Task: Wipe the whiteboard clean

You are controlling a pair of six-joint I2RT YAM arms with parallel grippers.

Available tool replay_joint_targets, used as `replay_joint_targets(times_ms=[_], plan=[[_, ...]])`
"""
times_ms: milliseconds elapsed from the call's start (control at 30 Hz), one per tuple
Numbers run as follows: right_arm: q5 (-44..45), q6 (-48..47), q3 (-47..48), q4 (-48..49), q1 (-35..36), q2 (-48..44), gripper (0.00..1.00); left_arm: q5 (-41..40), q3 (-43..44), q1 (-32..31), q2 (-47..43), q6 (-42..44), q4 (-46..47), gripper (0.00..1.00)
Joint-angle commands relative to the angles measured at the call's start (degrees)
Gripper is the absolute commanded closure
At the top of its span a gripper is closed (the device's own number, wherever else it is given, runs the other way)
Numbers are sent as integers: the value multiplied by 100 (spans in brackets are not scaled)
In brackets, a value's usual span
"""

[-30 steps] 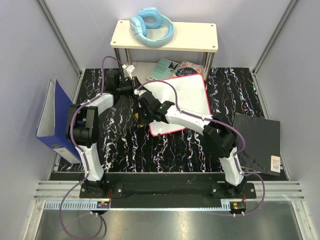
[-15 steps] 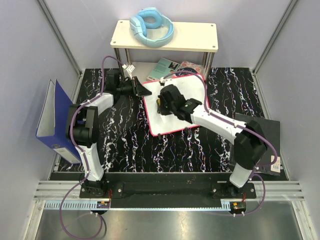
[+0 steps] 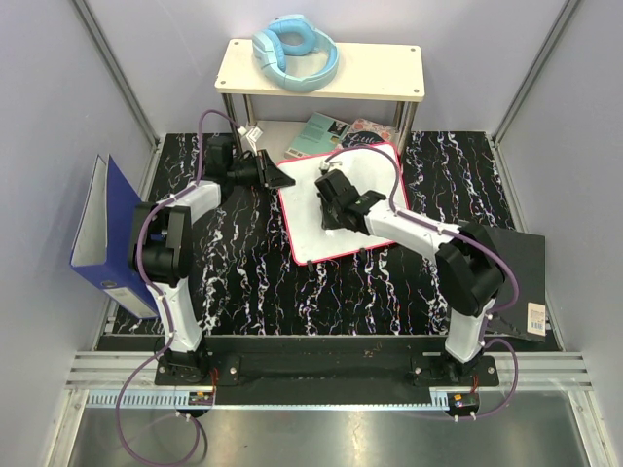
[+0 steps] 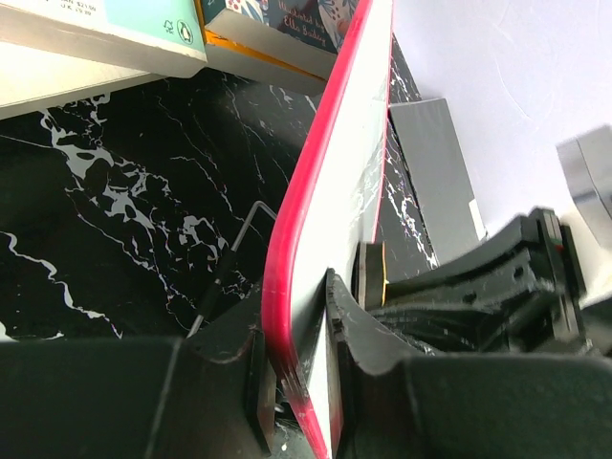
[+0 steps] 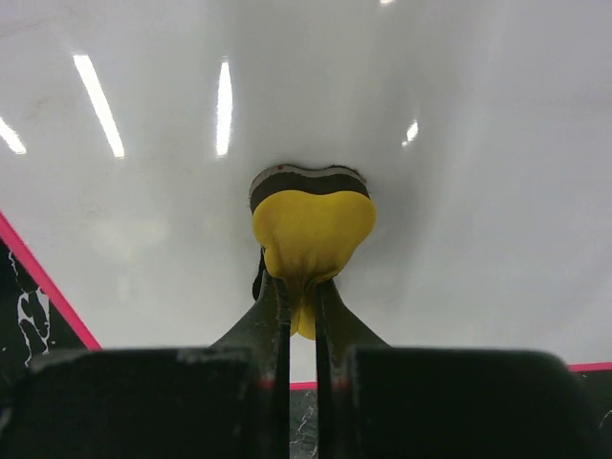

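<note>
Next, I let go of the yellow eraser with my right gripper on the marbled table [image 3: 408,258] between the whiteboard and the black folder.
The whiteboard [image 3: 370,190], white with a red-pink rim, lies on the black marbled table in the middle of the top view. Its surface shows no marks. My left gripper [image 3: 277,180] is shut on the board's left edge; the left wrist view shows the rim [image 4: 287,229] pinched between the jaws. My right gripper [image 3: 331,209] is over the board's left part, shut on a yellow eraser [image 5: 312,229] with a dark underside pressed against the white surface [image 5: 478,143].
A cream shelf [image 3: 321,68] on metal legs stands at the back with blue headphones [image 3: 295,51] on it. Books [image 3: 336,131] lie under it. A blue binder [image 3: 107,238] stands at the left. A black folder [image 3: 506,277] lies at the right.
My right gripper swept with the eraser from the board's left edge toward its middle, then settled slightly lower. The board has stayed in place. The left gripper holds still.
</note>
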Motion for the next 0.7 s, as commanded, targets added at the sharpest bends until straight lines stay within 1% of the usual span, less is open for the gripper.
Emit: replay_joint_targets(times_ms=[0, 267, 433, 467, 667], plan=[[462, 148, -406, -404, -550, -2, 100, -234, -68, -146, 125, 850, -388, 100], [647, 306, -863, -501, -1024, -186, 100, -242, -68, -155, 124, 859, -397, 100], [445, 622, -1127, -729, -1411, -362, 100, -242, -59, -146, 125, 850, -397, 100], [401, 640, -1214, -738, -1559, -414, 100, -234, -59, -155, 125, 850, -397, 100], [444, 658, -1373, -879, -1930, -547, 100, -216, -59, -155, 124, 833, -370, 100]])
